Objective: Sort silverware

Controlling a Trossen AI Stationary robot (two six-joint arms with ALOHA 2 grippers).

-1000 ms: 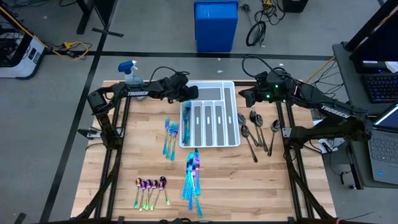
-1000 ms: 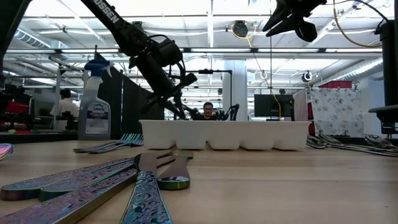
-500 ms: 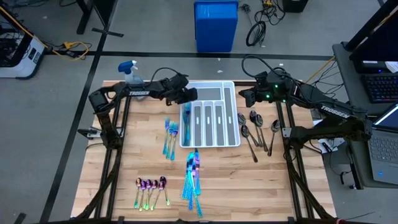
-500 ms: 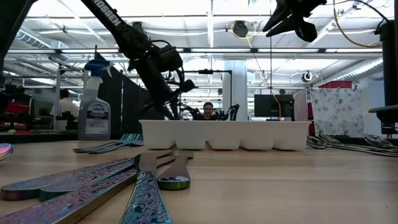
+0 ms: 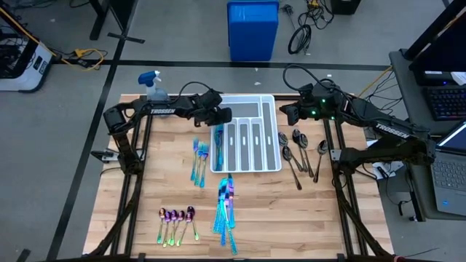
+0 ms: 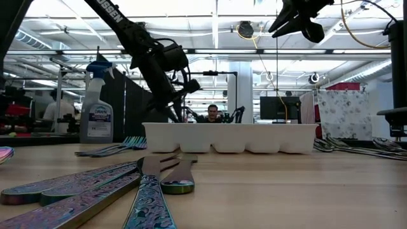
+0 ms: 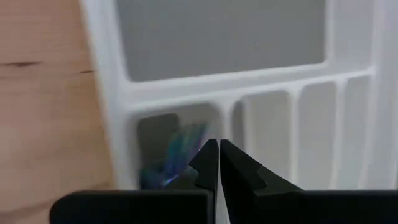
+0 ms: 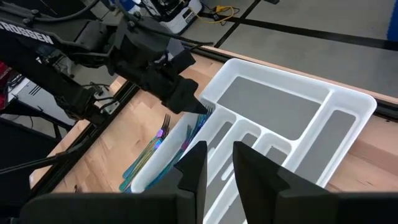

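I should next move my empty left gripper from the tray's long compartment (image 5: 218,148) to the blue-teal forks still on the table and open it above them.
A white compartmented tray (image 5: 277,138) stands at the table's far middle. Blue-teal forks (image 5: 218,142) lie in its leftmost long compartment, and more forks (image 5: 199,156) lie on the wood to its left. Iridescent knives (image 5: 226,207) lie near the front, small rainbow spoons (image 5: 177,218) at the front left, and dark spoons (image 5: 298,156) to the tray's right. My left gripper (image 7: 219,152) is shut and points steeply down into the far end of the forks' compartment (image 8: 202,111). My right gripper (image 8: 217,165) hangs open high over the tray's far right corner (image 5: 285,115). My left gripper's shut fingertips (image 7: 208,158) stand right beside the far ends of the forks (image 7: 177,155) in the leftmost compartment, coming down from above on a slant. I cannot tell whether they touch the forks.
A spray bottle (image 5: 151,84) stands at the table's far left corner. A blue bin (image 5: 253,29) sits on the floor beyond the far edge. Bare wood lies along the front right.
My left gripper has tipped more steeply downward over the far end of the tray's leftmost compartment, staying shut.
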